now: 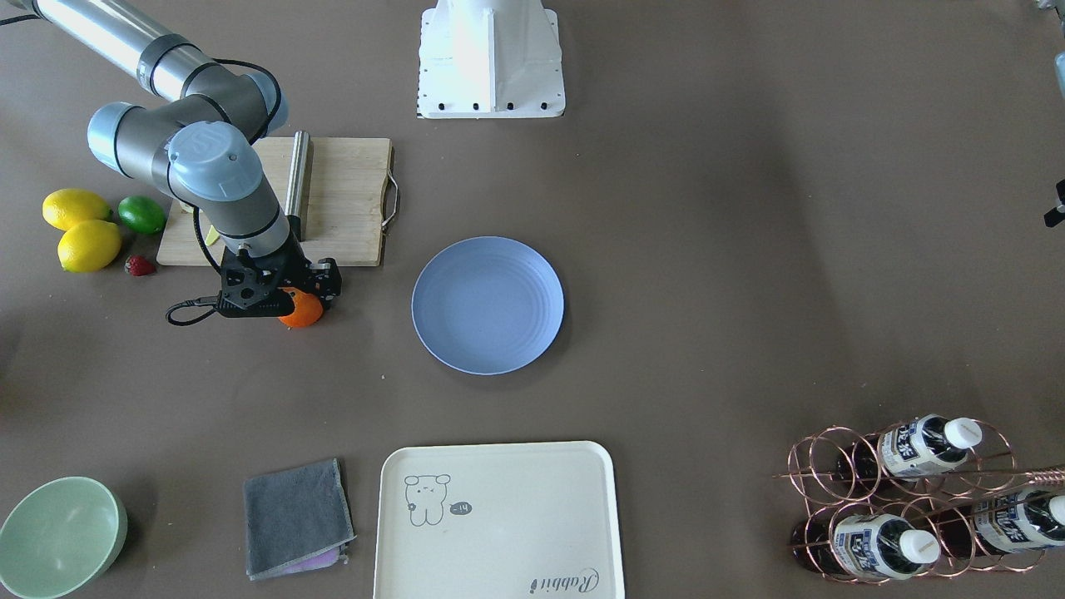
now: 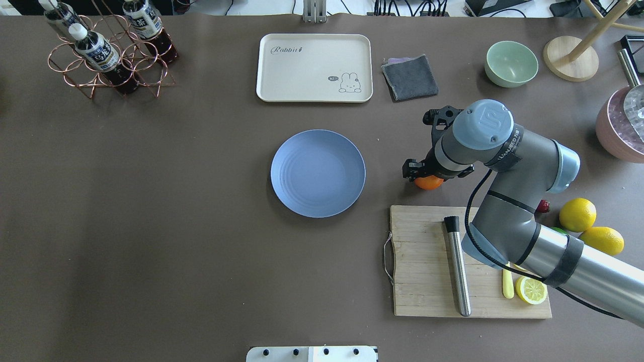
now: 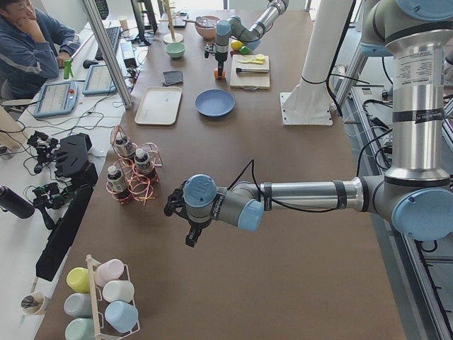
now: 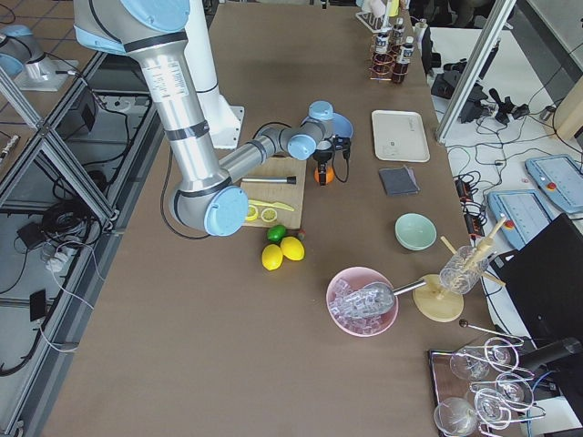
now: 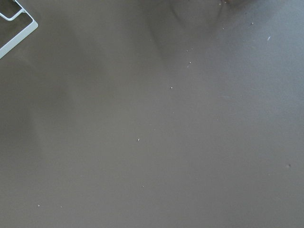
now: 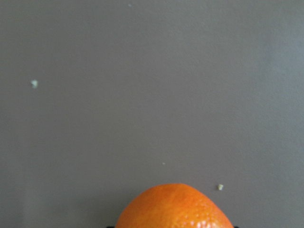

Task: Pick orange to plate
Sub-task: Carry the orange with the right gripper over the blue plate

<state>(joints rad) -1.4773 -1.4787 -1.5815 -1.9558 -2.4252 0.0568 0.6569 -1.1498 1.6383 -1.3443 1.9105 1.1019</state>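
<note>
My right gripper is holding the orange. It will let go of it on the middle of the light-blue plate point(image 1: 485, 308).
The orange point(image 1: 302, 310) lies on the brown table just off the cutting board, left of the plate in the front-facing view. My right gripper point(image 1: 287, 298) stands straight down over the orange point(image 2: 429, 183) and looks shut on it; the wrist hides its fingers. The right wrist view shows only the orange's top point(image 6: 175, 208) at the bottom edge. The light-blue plate point(image 1: 487, 304) sits bare at mid-table, about a plate's width away. My left gripper point(image 3: 184, 225) hovers over bare table far from both; whether it is open or shut I cannot tell.
A wooden cutting board point(image 2: 427, 261) with a steel rod point(image 2: 457, 266) and a lemon half point(image 2: 531, 290) sits beside the right arm. Two lemons point(image 1: 79, 229), a lime point(image 1: 141, 214) and a strawberry point(image 1: 139, 265) lie nearby. Cream tray point(image 1: 497, 520), grey cloth point(image 1: 296, 517), green bowl point(image 1: 60, 537), bottle rack point(image 1: 915, 499).
</note>
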